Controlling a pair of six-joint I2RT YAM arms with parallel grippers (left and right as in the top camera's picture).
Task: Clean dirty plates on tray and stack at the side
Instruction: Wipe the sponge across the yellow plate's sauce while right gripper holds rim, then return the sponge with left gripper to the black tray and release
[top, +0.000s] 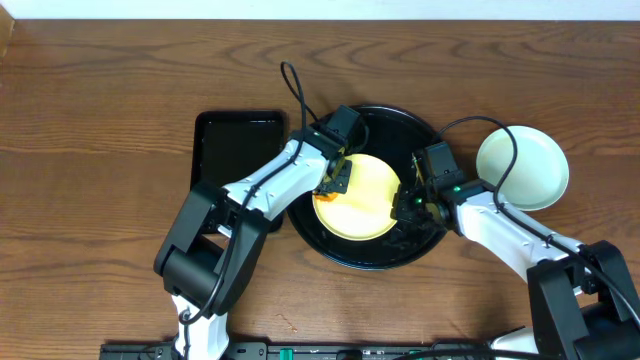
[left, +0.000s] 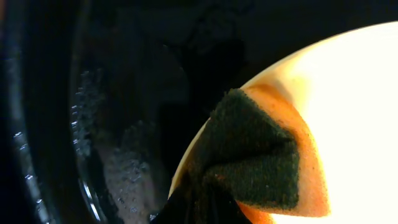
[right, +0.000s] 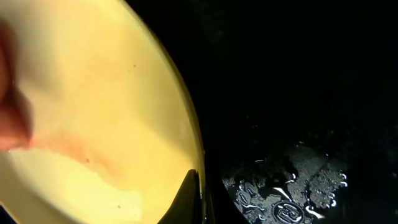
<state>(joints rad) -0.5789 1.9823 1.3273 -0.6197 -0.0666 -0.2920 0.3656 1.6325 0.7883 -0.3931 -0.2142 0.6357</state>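
I should release the orange sponge from my left gripper near the middle of the smaller rectangular black tray (top: 250, 183).
A pale yellow plate (top: 362, 200) lies tilted in the round black tray (top: 400, 125). My left gripper (top: 336, 181) is shut on an orange sponge with a dark green scrub face (left: 258, 155), which presses on the plate's left part (left: 354, 106). My right gripper (top: 408, 205) is shut on the yellow plate's right rim (right: 198, 163), one dark finger (right: 188, 200) lying over the plate's inside. Faint orange streaks mark the plate's surface (right: 81, 146). A mint plate (top: 522, 167) rests on the table to the right of the tray.
A smaller rectangular black tray (top: 238, 150) sits left of the round one, under my left arm. Water droplets and suds cover the round tray's floor (right: 292, 186) (left: 118, 168). Cables loop above both wrists.
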